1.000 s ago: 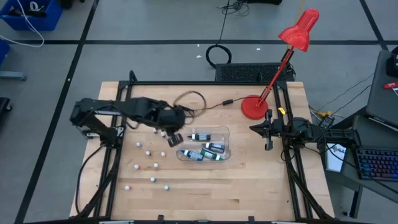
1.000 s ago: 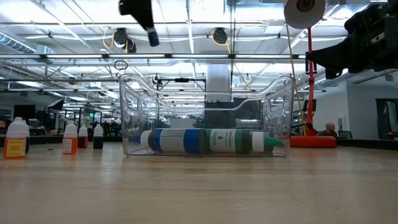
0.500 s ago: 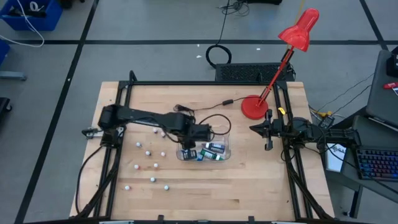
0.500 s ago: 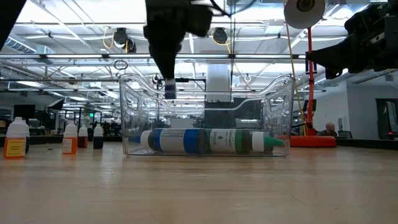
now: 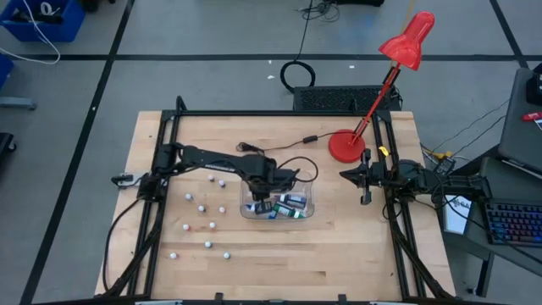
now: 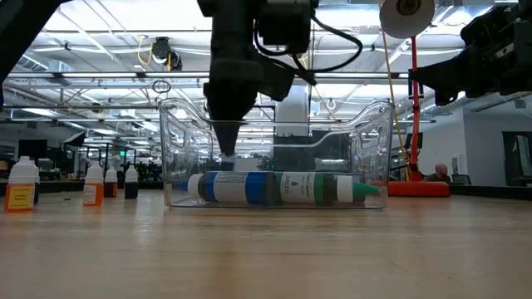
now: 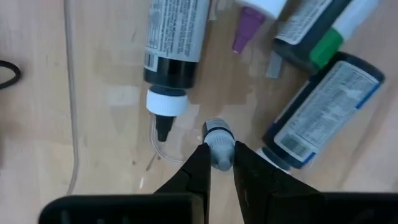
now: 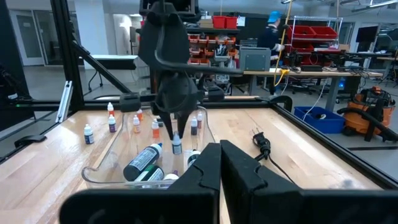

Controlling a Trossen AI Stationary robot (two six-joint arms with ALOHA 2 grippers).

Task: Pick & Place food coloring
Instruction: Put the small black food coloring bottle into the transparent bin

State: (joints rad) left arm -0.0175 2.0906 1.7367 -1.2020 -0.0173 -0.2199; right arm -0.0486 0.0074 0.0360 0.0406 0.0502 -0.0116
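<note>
The robot's left gripper will release the tiny bottle between the purple tip and the blue-edged bottle [image 5: 267, 203] [image 7: 266, 93] in the tub.
My left gripper [image 5: 258, 205] reaches down into the clear plastic tub [image 5: 308, 183], shut on one tiny food coloring bottle [image 7: 217, 138] with a pale cap. The low view shows its fingers [image 6: 226, 143] inside the tub wall [image 6: 374, 137]. Several larger bottles [image 7: 176, 38] lie on their sides on the tub floor. More tiny food coloring bottles [image 5: 203, 208] stand upright on the table left of the tub. My right gripper [image 5: 366, 196] waits shut at the table's right side. My left gripper pinches the tiny bottle between its two fingers [image 7: 198, 163], by the cap [image 7: 218, 132]. The fingers come from above, pointing down. The bottle [image 8: 177, 147] hangs upright below them inside the tub; whether its base touches the floor I cannot tell.
A red desk lamp [image 5: 345, 146] stands on the table's far right part, with its cord [image 5: 284, 146] running across the far side. The larger bottles [image 6: 274, 188] fill the tub's near half. Bare wood lies along the near edge.
My left gripper has travelled from left of the tub toward the table's right, over the tub, then come down inside it, carrying the tiny bottle along. It has stayed shut on the bottle. The right arm has kept still.
</note>
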